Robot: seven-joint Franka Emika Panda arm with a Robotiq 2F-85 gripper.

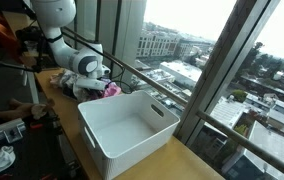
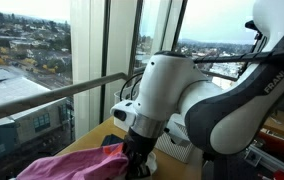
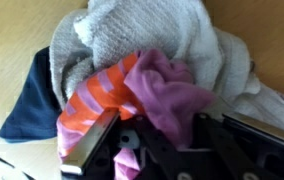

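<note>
Next, the gripper drops the purple cloth around the middle of the empty white bin's bottom (image 1: 122,130).
My gripper (image 3: 154,140) is down on a pile of clothes on a wooden table top. Its fingers are closed on a fold of a purple cloth (image 3: 172,90), which rises into the jaws. An orange and pink striped cloth (image 3: 97,100) lies against the purple cloth. A grey towel (image 3: 152,30) lies behind them, and a navy cloth (image 3: 27,105) lies at the side. In both exterior views the gripper (image 2: 134,150) sits in the pink-purple cloth (image 1: 110,90) (image 2: 67,162).
A white empty plastic bin (image 1: 127,130) stands on the table next to the clothes pile (image 1: 82,85). A window with a metal rail (image 1: 152,85) runs along the table's far edge. Clutter and gear (image 1: 2,150) sit on the other side.
</note>
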